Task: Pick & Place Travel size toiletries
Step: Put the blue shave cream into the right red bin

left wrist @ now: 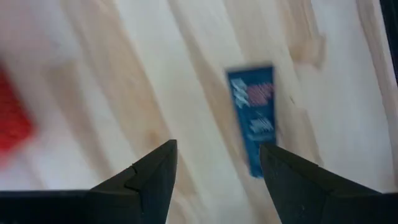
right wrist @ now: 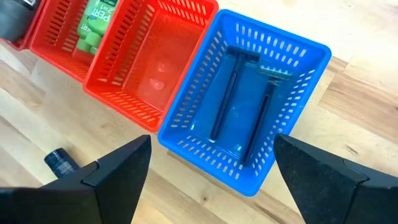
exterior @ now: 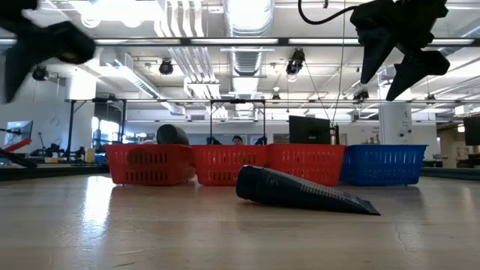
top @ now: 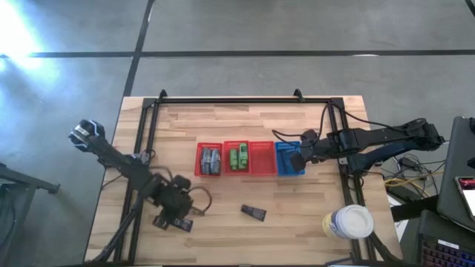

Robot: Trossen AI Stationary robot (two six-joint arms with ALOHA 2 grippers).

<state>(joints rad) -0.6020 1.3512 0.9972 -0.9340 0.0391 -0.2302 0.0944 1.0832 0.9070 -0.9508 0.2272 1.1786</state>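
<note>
The robot's left gripper will next move to the dark-blue printed tube's cap (top: 174, 222) (left wrist: 255, 167) and close there, leaving the printed body sticking out ahead of the fingers.
A dark tube (top: 254, 213) lies flat on the wood near the table's near edge; in the low view the tube (exterior: 300, 193) lies in front of the baskets. My left gripper (top: 177, 221) is open, low over the near left of the table. Its wrist view shows the gripper (left wrist: 217, 149) with a dark-blue printed tube (left wrist: 254, 118) on the wood just ahead. My right gripper (top: 298, 159) is open and empty, hovering above the blue basket (right wrist: 311, 56), which holds two razors (right wrist: 239, 102). Grey containers (top: 209, 159) and green bottles (top: 237, 159) sit in red baskets.
Three red baskets and the blue one stand in a row across the table's middle (top: 261, 174); the third red basket (right wrist: 149, 68) holds nothing. A yellow jar with a white lid (top: 347, 222) stands at the near right corner. A black frame rail (top: 230, 100) runs along the far edge.
</note>
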